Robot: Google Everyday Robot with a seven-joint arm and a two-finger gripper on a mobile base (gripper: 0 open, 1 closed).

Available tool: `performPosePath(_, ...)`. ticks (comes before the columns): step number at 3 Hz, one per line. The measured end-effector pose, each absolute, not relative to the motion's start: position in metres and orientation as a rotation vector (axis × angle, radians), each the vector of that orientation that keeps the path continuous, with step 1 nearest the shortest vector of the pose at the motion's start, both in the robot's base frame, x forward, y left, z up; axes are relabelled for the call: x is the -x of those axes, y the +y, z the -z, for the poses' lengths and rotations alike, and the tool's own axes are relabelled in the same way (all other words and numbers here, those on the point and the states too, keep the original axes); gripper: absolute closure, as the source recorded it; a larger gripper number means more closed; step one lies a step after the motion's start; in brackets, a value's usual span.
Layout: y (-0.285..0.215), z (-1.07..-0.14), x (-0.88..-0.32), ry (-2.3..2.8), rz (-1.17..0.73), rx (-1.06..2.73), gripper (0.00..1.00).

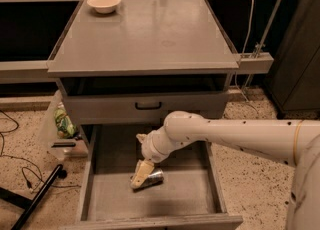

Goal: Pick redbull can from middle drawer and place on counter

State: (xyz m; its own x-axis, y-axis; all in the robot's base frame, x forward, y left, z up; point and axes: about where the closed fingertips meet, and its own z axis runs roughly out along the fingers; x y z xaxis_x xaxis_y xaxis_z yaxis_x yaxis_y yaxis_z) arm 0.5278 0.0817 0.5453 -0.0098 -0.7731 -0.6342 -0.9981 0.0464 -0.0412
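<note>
The gripper needs to next close around the middle of the redbull can [151,179] inside the open middle drawer, leaving the can's end free.
The redbull can [154,177] lies on its side on the floor of the open middle drawer [112,194], near the drawer's centre. My gripper [141,175] reaches down into the drawer from the right on the white arm [225,136]. Its cream tip is at the can's left end and covers that end. The counter [145,29] is the grey top of the cabinet, above and behind the drawer.
A cream bowl [104,3] stands at the counter's far left corner. A closed drawer front with a black handle [148,105] is above the open drawer. A green bag [64,123] and a black pole [37,196] are on the floor at left.
</note>
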Motion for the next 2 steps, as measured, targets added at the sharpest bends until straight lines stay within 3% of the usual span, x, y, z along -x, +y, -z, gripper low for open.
performPosePath(2,0.083,-0.521,-0.533,1.84,-0.67,1.739,0.0)
